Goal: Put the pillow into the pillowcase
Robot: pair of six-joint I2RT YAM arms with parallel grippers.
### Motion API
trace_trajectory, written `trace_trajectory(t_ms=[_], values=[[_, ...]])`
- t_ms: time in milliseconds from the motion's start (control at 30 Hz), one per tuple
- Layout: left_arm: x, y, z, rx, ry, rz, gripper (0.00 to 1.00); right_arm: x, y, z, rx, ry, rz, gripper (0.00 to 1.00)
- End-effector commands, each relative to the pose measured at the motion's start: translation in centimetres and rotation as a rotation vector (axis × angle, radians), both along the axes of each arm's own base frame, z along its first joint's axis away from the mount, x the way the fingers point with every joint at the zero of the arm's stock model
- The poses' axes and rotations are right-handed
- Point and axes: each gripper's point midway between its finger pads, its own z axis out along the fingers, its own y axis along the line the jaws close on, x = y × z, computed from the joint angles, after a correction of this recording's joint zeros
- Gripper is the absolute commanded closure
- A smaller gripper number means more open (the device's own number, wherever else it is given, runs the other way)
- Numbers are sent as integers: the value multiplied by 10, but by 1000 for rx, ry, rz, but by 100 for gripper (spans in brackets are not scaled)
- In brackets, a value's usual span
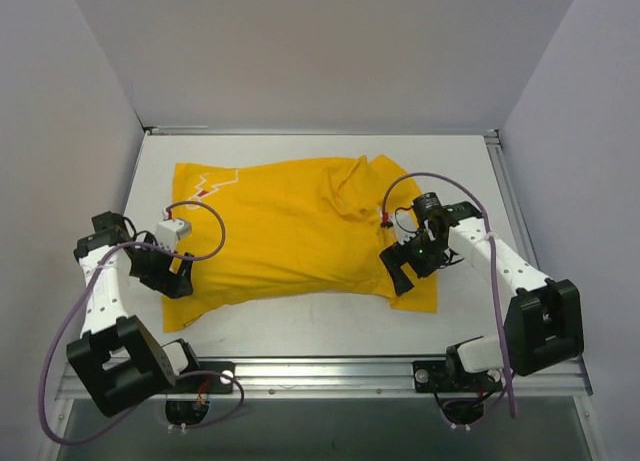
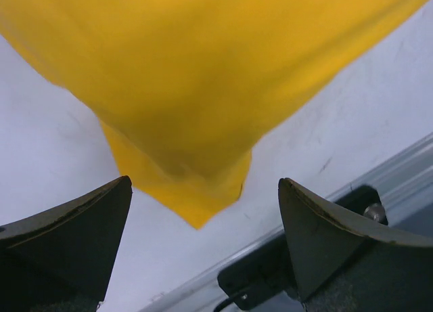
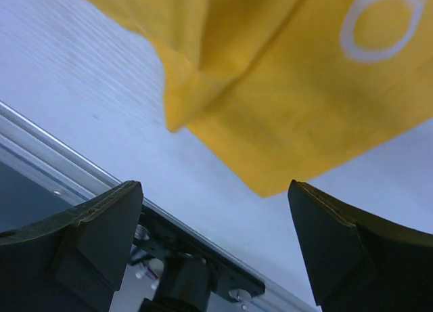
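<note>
Next, I close my left gripper on the near corner (image 1: 176, 319) (image 2: 196, 198) of the yellow pillowcase, the loose one that lies below its open fingers.
The bright yellow pillowcase (image 1: 290, 231) lies spread and rumpled across the white table (image 1: 300, 321), with a white and red zigzag print (image 1: 215, 181) near its far left corner. The pillow is hidden; no white cushion shows in any view. My left gripper (image 1: 172, 273) stands open at the case's near left corner (image 2: 196, 204), which lies on the table below the spread fingers (image 2: 81, 224). My right gripper (image 1: 398, 271) stands open at the near right corner (image 3: 267, 183), nothing between its fingers (image 3: 338, 237). A white printed ring (image 3: 379, 28) shows on the cloth there.
An aluminium rail (image 1: 320, 366) runs along the table's near edge, with both arm bases (image 1: 190, 381) bolted to it. Pale walls close in the left, back and right sides. Purple cables (image 1: 205, 231) loop above each wrist.
</note>
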Motion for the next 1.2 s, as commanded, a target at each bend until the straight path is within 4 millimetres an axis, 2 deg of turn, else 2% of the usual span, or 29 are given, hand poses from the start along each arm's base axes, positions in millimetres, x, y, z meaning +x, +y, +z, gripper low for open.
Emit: trace_trajectory(t_ms=[0,33,100,133,167,300,433,500,533,600,633,667,700,733,767,800,833,900,933,967,1033,1067,1100,1133,1167], values=[[-54,18,-38,38,168,-117,3,-19,-55,-31,-287,-7,81,7],[-59,21,-44,46,177,-126,3,-26,-61,-39,-317,7,80,0],[-69,27,-59,71,213,-129,3,-23,-63,-50,-328,-1,82,0],[-66,31,-65,96,197,-130,3,-26,-62,-60,-333,16,85,0],[-64,34,-65,103,187,-127,3,-28,-62,-61,-334,22,89,0],[-61,38,-79,110,197,-144,3,-20,-58,-83,-364,19,128,0],[-62,38,-92,83,240,-184,3,-16,-55,-100,-392,37,170,4],[-59,38,-97,80,237,-200,6,-14,-51,-106,-390,52,200,9],[-59,38,-100,79,239,-202,11,-10,-50,-105,-394,45,197,18],[-55,36,-104,67,232,-212,18,-8,-48,-106,-394,54,208,30],[-54,33,-107,49,237,-221,23,-7,-48,-105,-396,59,213,46],[-51,33,-108,44,233,-226,39,-10,-50,-106,-406,84,221,55],[-50,30,-109,34,235,-227,49,-9,-52,-106,-423,91,222,66],[-46,30,-107,25,228,-217,61,-6,-53,-105,-432,88,223,95],[-36,29,-102,4,207,-199,79,-7,-55,-104,-439,91,223,100],[-30,30,-96,-12,199,-170,91,-5,-56,-99,-437,71,221,100],[-24,31,-88,-21,180,-152,98,-3,-57,-94,-428,58,210,100],[-1,33,-56,-61,95,-104,100,4,-58,-72,-395,-9,174,100],[8,34,-40,-59,43,-90,100,16,-59,-56,-354,-54,121,100],[17,29,-21,-96,-6,-83,100,23,-61,-32,-315,-116,71,100],[42,36,26,-81,-127,-45,100,35,-57,2,-205,-186,3,100],[50,36,43,-84,-168,-31,100,51,-67,44,-162,-297,-76,100],[65,36,74,-100,-248,-11,100,57,-69,63,-128,-351,-100,100],[71,36,90,-104,-291,-1,100,63,-71,84,-100,-410,-120,100],[77,37,103,-112,-328,19,100,68,-75,121,-54,-515,-152,100]])
